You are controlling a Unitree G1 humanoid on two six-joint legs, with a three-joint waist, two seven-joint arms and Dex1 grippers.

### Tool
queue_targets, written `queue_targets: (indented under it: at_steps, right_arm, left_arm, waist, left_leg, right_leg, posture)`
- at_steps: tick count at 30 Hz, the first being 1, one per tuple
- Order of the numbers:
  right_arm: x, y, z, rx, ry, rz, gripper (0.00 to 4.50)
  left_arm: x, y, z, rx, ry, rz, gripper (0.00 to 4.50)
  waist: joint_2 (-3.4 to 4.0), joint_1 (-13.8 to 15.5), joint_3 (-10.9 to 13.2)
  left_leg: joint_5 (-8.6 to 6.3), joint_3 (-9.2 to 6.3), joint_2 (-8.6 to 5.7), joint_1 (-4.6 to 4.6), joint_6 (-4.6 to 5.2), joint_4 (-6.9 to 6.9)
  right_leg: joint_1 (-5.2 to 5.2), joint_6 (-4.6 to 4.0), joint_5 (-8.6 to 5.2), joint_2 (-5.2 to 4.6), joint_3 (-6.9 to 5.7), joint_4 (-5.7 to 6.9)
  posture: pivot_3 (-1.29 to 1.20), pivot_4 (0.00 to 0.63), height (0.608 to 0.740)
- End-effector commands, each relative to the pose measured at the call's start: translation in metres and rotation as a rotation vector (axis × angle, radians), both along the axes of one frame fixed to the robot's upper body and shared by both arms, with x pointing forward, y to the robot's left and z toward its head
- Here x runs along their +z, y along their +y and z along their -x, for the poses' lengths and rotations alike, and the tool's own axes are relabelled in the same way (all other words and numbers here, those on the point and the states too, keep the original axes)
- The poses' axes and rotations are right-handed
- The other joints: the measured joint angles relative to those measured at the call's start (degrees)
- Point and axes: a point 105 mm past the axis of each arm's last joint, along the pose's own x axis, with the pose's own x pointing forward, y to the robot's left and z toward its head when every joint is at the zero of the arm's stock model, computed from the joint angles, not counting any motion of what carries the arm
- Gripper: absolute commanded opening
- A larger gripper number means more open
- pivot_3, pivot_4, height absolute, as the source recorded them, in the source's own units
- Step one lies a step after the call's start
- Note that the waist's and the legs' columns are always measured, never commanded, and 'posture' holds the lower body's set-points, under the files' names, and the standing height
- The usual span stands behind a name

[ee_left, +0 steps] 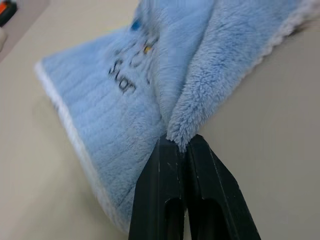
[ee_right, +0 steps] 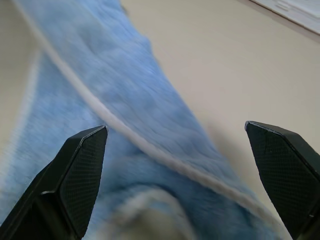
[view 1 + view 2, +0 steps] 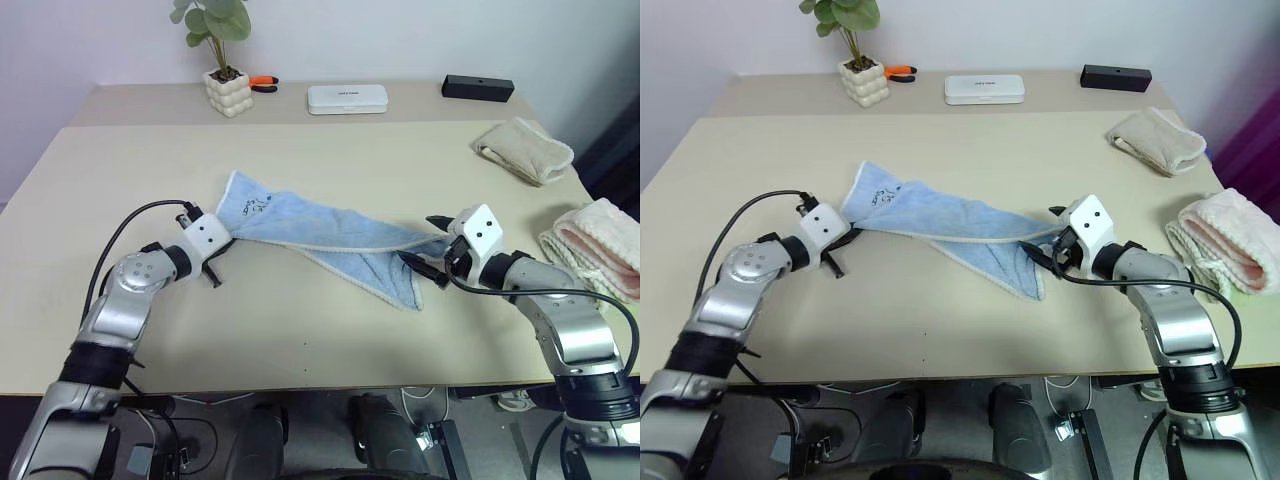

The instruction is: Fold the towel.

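The towel lies twisted, with a flap slanting out from under its hem, so the robot's right gripper should pinch the hem's end (image 3: 444, 238) before both grippers lift the towel straight.
The light blue towel (image 3: 320, 235) lies bunched and twisted across the middle of the beige table (image 3: 300, 330), with a dark printed mark near its left corner. My left gripper (image 3: 228, 243) is at that left end. In the left wrist view its black fingers (image 1: 165, 165) are shut on a pinched fold of the towel (image 1: 125, 100). My right gripper (image 3: 428, 245) is at the towel's right end, open. In the right wrist view its two fingers (image 2: 82, 165) stand wide apart, with the towel's pale hem (image 2: 125, 130) running between them.
A beige folded towel (image 3: 525, 150) lies at the far right, and a pink-and-cream folded towel (image 3: 600, 245) sits at the right edge. Along the back stand a potted plant (image 3: 228, 92), orange-handled pliers (image 3: 263, 83), a white case (image 3: 347, 98) and a black box (image 3: 478, 87).
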Motion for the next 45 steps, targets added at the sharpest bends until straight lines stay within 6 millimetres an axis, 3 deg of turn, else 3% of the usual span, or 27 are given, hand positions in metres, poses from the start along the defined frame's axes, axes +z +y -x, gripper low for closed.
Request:
queue_targets:
  at_steps: [1, 6, 13, 16, 22, 27, 29, 31, 37, 39, 45]
  right_arm:
    - [0.005, -0.017, -0.007, -0.009, -0.067, 0.16, 4.5]
    - [0.001, -0.03, -0.017, 0.009, -0.103, 0.291, 4.5]
    - [-0.003, -0.023, -0.038, 0.062, -0.179, 0.407, 4.5]
    - [-0.002, -0.017, -0.042, 0.092, -0.205, 0.429, 3.27]
    - [0.009, -0.01, -0.046, 0.127, -0.262, 0.451, 0.08]
    - [0.003, -0.014, -0.038, 0.165, -0.215, 0.493, 0.08]
    - [0.005, -0.016, -0.033, 0.169, -0.162, 0.459, 0.62]
    - [0.005, -0.017, -0.03, 0.171, -0.136, 0.441, 1.33]
    - [0.009, -0.019, -0.033, 0.154, -0.174, 0.502, 4.27]
    - [0.01, -0.02, -0.042, 0.137, -0.235, 0.572, 4.27]
    - [0.012, -0.005, -0.058, 0.145, -0.298, 0.57, 4.27]
  left_arm:
    - [0.016, 0.008, 0.018, -0.001, -0.016, 0.011, 0.08]
    - [0.009, 0.015, 0.029, 0.036, 0.015, 0.018, 0.08]
    - [0.007, 0.013, 0.032, 0.038, 0.028, 0.031, 0.08]
    - [0.007, 0.012, 0.033, 0.035, 0.034, 0.025, 0.0]
    - [0.002, 0.012, 0.036, 0.037, 0.054, 0.02, 0.0]
    - [-0.002, 0.012, 0.038, 0.032, 0.065, 0.009, 0.0]
    - [-0.002, 0.013, 0.038, 0.035, 0.065, 0.01, 0.0]
    - [-0.002, 0.013, 0.038, 0.036, 0.064, 0.01, 0.0]
    - [-0.003, 0.01, 0.037, 0.027, 0.065, 0.013, 0.0]
    - [-0.003, 0.005, 0.035, 0.018, 0.065, 0.018, 0.0]
    - [-0.006, 0.005, 0.034, 0.013, 0.066, 0.005, 0.0]
  waist:
    - [0.0, 0.0, 0.0]
    - [0.03, 0.0, 0.0]
    - [0.03, -0.1, 0.0]
    - [0.03, -0.1, 0.0]
    - [0.04, -0.1, 0.0]
    - [0.04, 0.0, 0.0]
    - [0.04, 0.0, 0.0]
    - [0.04, 0.0, 0.0]
    - [0.04, -0.1, 0.0]
    - [0.04, -0.1, 0.0]
    - [0.04, -0.3, 0.0]
  left_leg:
    - [0.0, 0.01, 0.0, 0.0, 0.0, 0.0]
    - [0.0, 0.04, 0.0, 0.02, 0.0, 0.0]
    - [0.0, 0.04, 0.0, 0.01, 0.0, -0.02]
    - [0.0, 0.05, 0.0, 0.0, 0.0, -0.02]
    - [0.0, 0.04, 0.0, 0.01, 0.0, -0.02]
    - [0.0, 0.04, 0.0, 0.0, 0.0, -0.01]
    - [0.0, 0.04, -0.01, 0.0, 0.0, 0.0]
    - [0.0, 0.04, 0.0, 0.0, 0.0, 0.0]
    - [0.0, 0.04, 0.0, 0.02, 0.0, -0.01]
    - [0.0, 0.04, 0.0, 0.01, 0.0, 0.0]
    - [0.0, 0.05, 0.0, 0.02, 0.0, -0.03]
  right_leg:
    - [0.01, 0.0, 0.0, 0.0, 0.0, -0.01]
    - [0.0, -0.02, -0.01, -0.01, 0.0, -0.01]
    - [-0.01, -0.02, -0.01, -0.01, 0.01, -0.02]
    - [-0.02, -0.02, -0.01, -0.01, 0.01, -0.02]
    - [-0.02, -0.02, -0.01, -0.01, 0.01, -0.01]
    - [-0.01, -0.02, -0.01, -0.02, 0.01, -0.02]
    - [-0.01, -0.02, -0.01, -0.02, 0.01, -0.01]
    - [-0.01, -0.02, -0.01, -0.02, 0.01, -0.01]
    - [-0.02, -0.02, -0.01, -0.02, 0.01, 0.01]
    - [-0.02, -0.02, -0.01, -0.02, 0.01, 0.01]
    - [-0.03, -0.03, -0.01, -0.01, 0.01, 0.01]
  posture:
    - [0.0, 0.15, 0.737]
    - [0.0, 0.15, 0.737]
    - [0.0, 0.15, 0.737]
    - [0.0, 0.15, 0.737]
    - [0.0, 0.15, 0.737]
    - [0.0, 0.15, 0.737]
    - [0.0, 0.15, 0.737]
    - [0.0, 0.15, 0.737]
    - [0.0, 0.15, 0.737]
    - [0.0, 0.15, 0.737]
    - [0.0, 0.15, 0.737]
